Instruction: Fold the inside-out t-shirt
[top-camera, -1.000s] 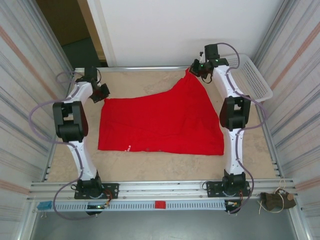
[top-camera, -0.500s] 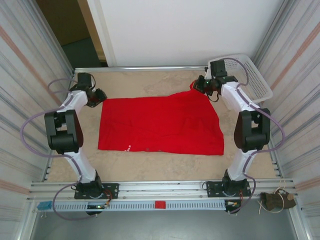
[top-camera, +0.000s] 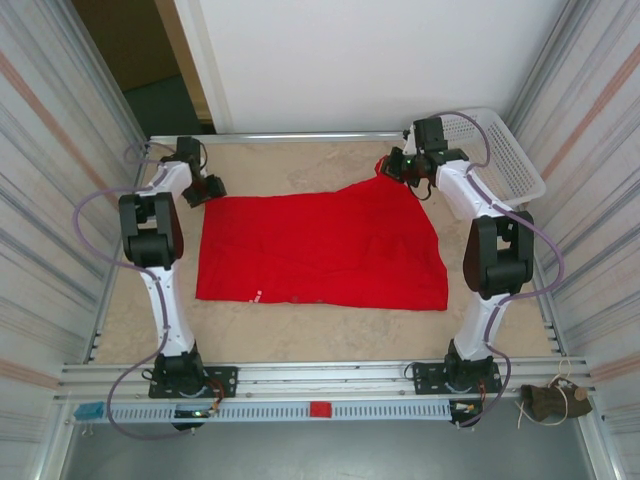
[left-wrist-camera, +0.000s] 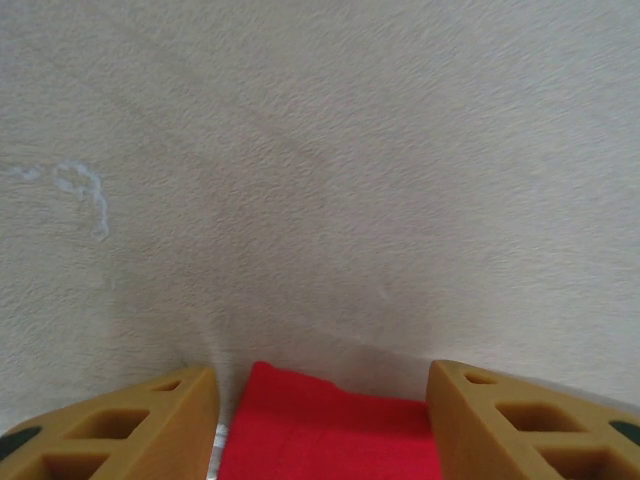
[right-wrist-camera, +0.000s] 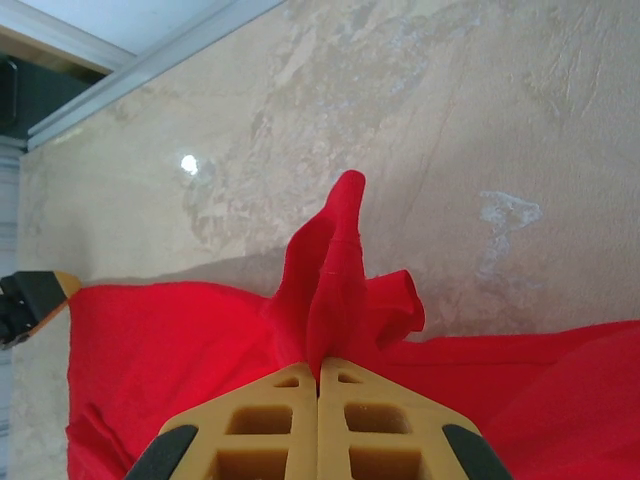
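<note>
Next, my right gripper releases the bunched-up peak on the t-shirt's basket-side half (top-camera: 386, 276), a little before the t-shirt's front hem.
The inside-out t-shirt (top-camera: 320, 250) is a bright red cloth spread mostly flat across the middle of the table, with a small white mark (top-camera: 258, 296) near its front hem. My left gripper (top-camera: 208, 190) sits at the shirt's far left corner. In the left wrist view this gripper (left-wrist-camera: 320, 378) is open, and the red corner (left-wrist-camera: 330, 430) lies on the table between its tan fingers (left-wrist-camera: 500, 420). My right gripper (top-camera: 393, 168) is shut on the far right corner. The right wrist view has bunched red cloth (right-wrist-camera: 340, 260) rising from the shut gripper (right-wrist-camera: 319, 366).
A white mesh basket (top-camera: 500, 150) stands at the far right corner of the beige table (top-camera: 300, 335). Metal rails edge the table. A small olive bundle (top-camera: 548, 402) lies beyond the front rail at the right.
My left gripper has opened and come down around the far left corner, which lies flat. My right gripper has brought the far right corner towards the front.
</note>
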